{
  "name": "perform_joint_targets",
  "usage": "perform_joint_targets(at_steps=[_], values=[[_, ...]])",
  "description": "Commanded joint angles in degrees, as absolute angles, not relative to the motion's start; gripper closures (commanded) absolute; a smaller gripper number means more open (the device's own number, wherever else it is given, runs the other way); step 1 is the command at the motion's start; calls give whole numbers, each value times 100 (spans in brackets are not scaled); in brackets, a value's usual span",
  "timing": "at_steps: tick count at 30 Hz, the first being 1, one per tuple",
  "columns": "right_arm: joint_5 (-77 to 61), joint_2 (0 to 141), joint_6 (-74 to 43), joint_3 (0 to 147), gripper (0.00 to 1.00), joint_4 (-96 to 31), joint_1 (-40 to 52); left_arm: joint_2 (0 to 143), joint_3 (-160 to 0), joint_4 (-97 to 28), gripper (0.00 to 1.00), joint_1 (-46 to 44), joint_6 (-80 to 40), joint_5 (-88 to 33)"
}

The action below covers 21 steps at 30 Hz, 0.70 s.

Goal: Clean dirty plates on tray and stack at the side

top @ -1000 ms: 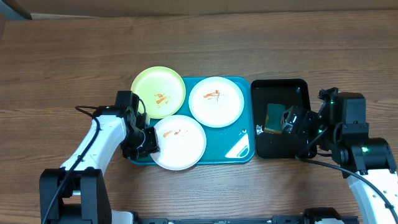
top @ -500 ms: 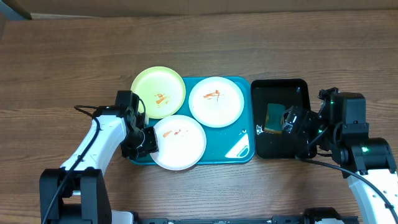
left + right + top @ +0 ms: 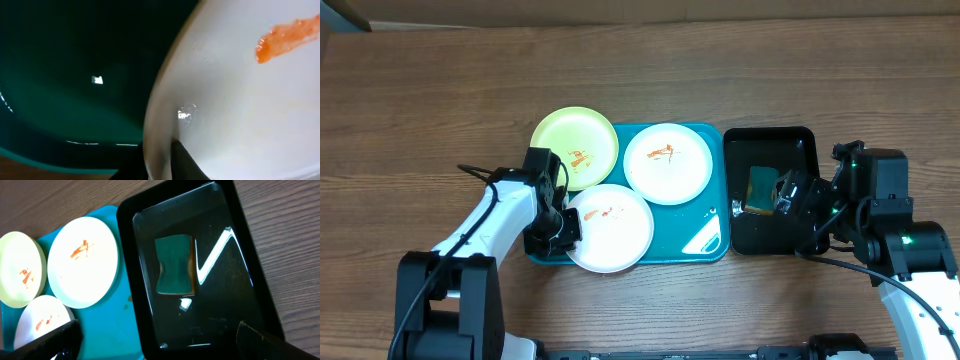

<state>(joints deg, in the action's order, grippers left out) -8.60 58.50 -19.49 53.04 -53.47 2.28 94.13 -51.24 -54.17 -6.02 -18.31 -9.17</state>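
Observation:
I will next move my right gripper to the green sponge that is in the black tray and close it on the sponge's narrow middle [image 3: 761,189] [image 3: 175,266].
The turquoise tray [image 3: 705,235] holds three smeared plates: a yellow-green one [image 3: 575,148] overhanging its back left corner, a white one [image 3: 668,163] at the back and a white one [image 3: 615,228] at the front left. My left gripper [image 3: 563,228] is shut on the left rim of the front white plate [image 3: 240,100], one finger each side of the rim [image 3: 160,162]. My right gripper [image 3: 790,195] is open and empty above the black tray [image 3: 770,140], its fingers wide apart [image 3: 157,340]. The tray [image 3: 120,320] and plates also show in the right wrist view.
A smaller black tray [image 3: 250,280] stands right of the turquoise tray and holds a green sponge [image 3: 174,265], also in the overhead view [image 3: 761,187]. Bare wooden table [image 3: 440,90] surrounds both trays.
My left arm has shifted right, toward the front white plate, and closed in on its rim. The plate has nudged slightly right. The right arm has not moved.

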Motion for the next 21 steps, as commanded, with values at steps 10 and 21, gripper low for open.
perform_joint_targets(at_steps=[10, 21], values=[[-873, 6025, -1632, 5465, 16, -5443, 220, 9494, -5070, -5411, 93, -642, -1890, -854], [-1166, 6890, -1208, 6475, 21, -5808, 228, 9494, -5070, -5349, 96, -642, -1975, -858]])
